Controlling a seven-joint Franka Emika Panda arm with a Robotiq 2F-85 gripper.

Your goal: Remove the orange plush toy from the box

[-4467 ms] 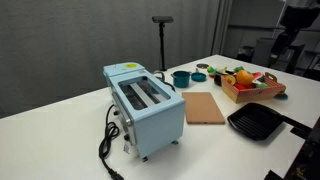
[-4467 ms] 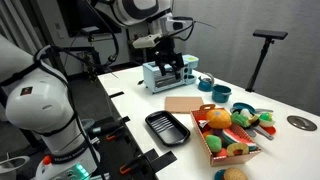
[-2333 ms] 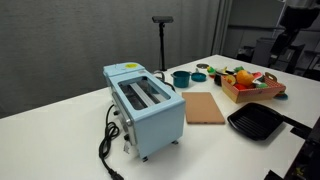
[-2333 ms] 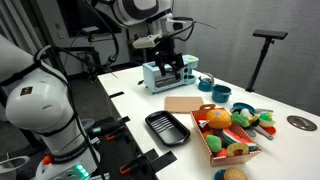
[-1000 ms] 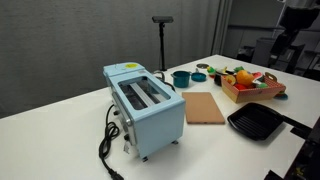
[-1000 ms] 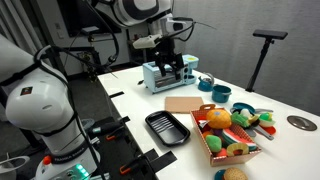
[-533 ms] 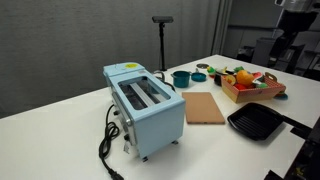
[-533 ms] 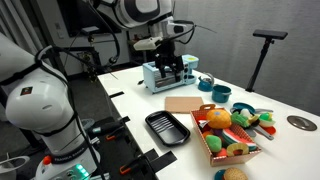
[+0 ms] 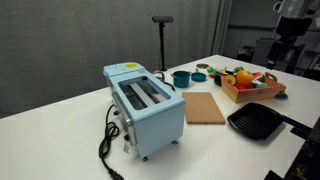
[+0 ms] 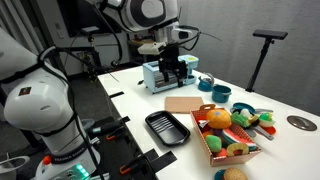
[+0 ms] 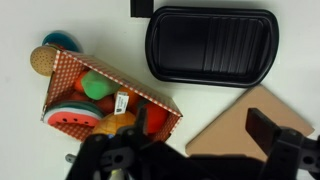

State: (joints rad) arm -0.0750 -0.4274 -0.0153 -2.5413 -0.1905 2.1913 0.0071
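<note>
The robot's gripper should next move to the orange plush toy's middle (image 9: 243,77) (image 11: 114,124), next to the watermelon slice in the red-checkered box, and close there.
The orange plush toy (image 10: 216,118) lies in the red-checkered box (image 10: 213,152) among other toys, on the side away from the black pan. It also shows in the wrist view (image 11: 118,123), inside the box (image 11: 62,80). In an exterior view the box (image 9: 243,97) stands at the far right of the table, with the orange toy (image 9: 243,77) small in it. My gripper (image 10: 172,64) hangs high over the area of the pan and the box. It shows dark at the top right (image 9: 284,50). In the wrist view its fingers (image 11: 185,142) stand wide apart and empty.
A light-blue toaster (image 9: 146,106) stands mid-table. A flat brown board (image 10: 185,103) and a black square pan (image 10: 167,127) lie between toaster and box. A teal pot (image 10: 221,95) stands behind them. A tan round toy (image 10: 234,174) lies outside the box.
The arm has shifted slightly toward the box side. The box, toys, pan and board have not moved.
</note>
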